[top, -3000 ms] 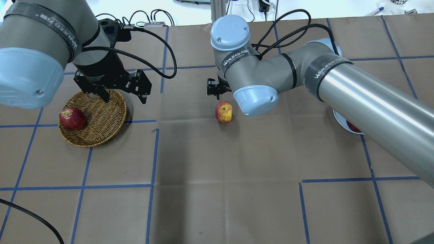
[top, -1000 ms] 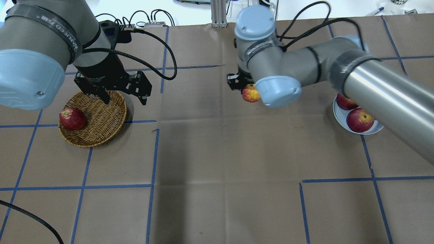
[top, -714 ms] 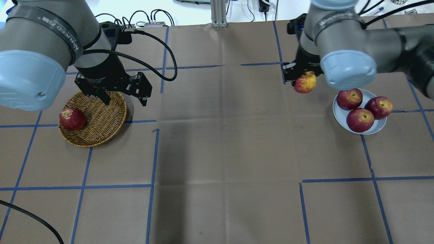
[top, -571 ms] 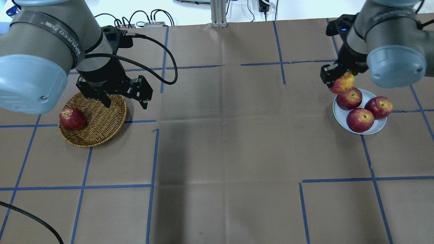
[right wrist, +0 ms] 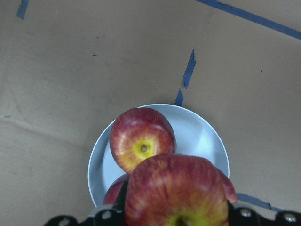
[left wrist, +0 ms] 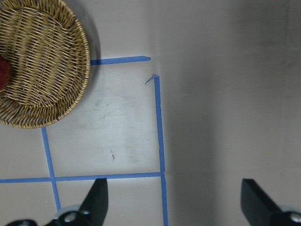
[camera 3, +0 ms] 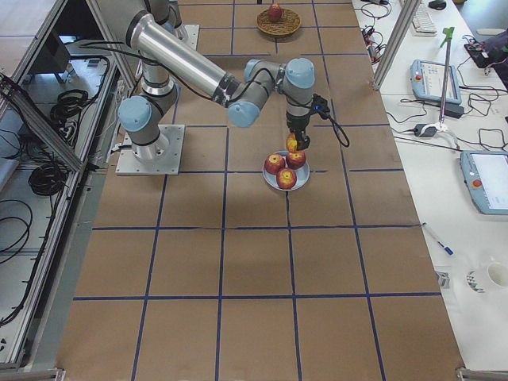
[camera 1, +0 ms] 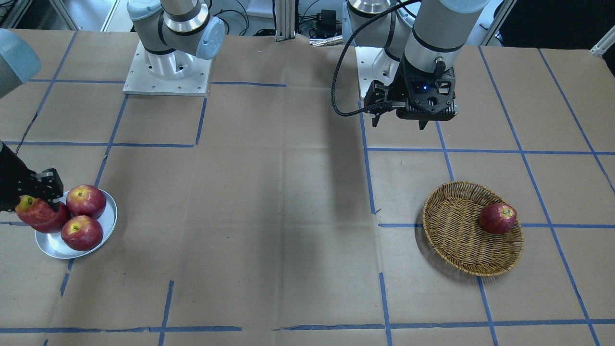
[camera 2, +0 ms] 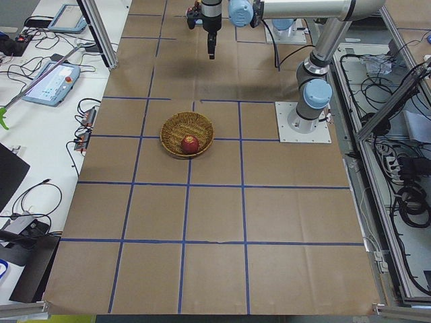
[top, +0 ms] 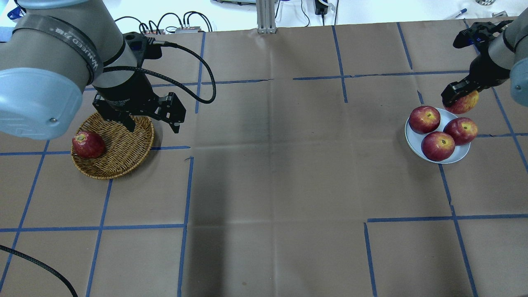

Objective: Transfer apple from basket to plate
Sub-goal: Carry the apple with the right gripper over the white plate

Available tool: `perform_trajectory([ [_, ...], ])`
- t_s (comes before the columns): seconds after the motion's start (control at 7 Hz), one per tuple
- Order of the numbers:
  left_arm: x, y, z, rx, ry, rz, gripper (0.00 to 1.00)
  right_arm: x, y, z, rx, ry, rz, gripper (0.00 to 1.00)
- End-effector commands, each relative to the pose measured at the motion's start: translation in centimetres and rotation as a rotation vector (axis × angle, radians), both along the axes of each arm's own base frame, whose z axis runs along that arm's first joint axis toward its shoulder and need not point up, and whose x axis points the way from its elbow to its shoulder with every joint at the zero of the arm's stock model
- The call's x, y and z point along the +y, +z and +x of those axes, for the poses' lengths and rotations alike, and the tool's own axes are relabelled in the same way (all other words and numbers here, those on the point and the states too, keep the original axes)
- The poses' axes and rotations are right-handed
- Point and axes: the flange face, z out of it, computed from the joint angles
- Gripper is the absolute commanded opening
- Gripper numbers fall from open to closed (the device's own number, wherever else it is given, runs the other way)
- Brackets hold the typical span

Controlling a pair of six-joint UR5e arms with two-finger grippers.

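I should use my right gripper to set the light red apple down on top of the darker red apples on the plate point(camera 1: 54, 209) point(right wrist: 168, 175).
The apple point(top: 465, 103), light red with yellow streaks, is held in my right gripper point(top: 458, 97), which is shut on it just above the far rim of the plate point(top: 412, 139). In the right wrist view the apple point(right wrist: 178, 190) hangs over the plate point(right wrist: 202, 134). The front view shows it at the plate's edge point(camera 1: 29, 209). My left gripper point(top: 153, 127) is open and empty, hovering beside the far right edge of the basket point(top: 119, 154). The left wrist view shows the basket point(left wrist: 47, 70) at upper left.
Three darker red apples point(top: 425, 119) point(top: 461, 130) point(top: 438, 146) lie on the plate. One dark red apple point(top: 88, 144) sits at the basket's left side. Blue tape lines cross the brown table cover point(top: 272, 177).
My right gripper picked the apple up from the middle of the table and carried it right to above the plate. My left arm has barely moved.
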Motion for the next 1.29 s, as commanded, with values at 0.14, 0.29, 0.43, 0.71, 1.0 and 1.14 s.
perform_trajectory([
  [0.14,0.1,0.1,0.0,0.0,0.0,-0.002,0.99,0.3,-3.8,-0.4,-0.009,0.012,0.026,0.32],
  [0.29,0.1,0.2,0.0,0.0,-0.001,-0.004,0.99,0.5,-4.0,-0.6,-0.01,0.008,0.031,0.32],
  [0.43,0.1,0.2,0.0,0.0,-0.001,-0.004,0.99,0.9,-4.5,-1.2,-0.013,-0.003,0.041,0.32],
  [0.71,0.1,0.2,0.0,0.001,0.001,-0.004,0.99,1.9,-5.5,-1.9,-0.029,-0.021,0.059,0.33],
  [1.0,0.3,0.4,0.0,0.0,-0.003,-0.007,0.99,2.1,-4.3,-1.7,-0.021,-0.023,0.041,0.33],
  [1.14,0.5,0.7,0.0,0.0,-0.001,-0.013,0.99,2.2,-4.3,-1.5,-0.02,-0.024,0.043,0.33],
])
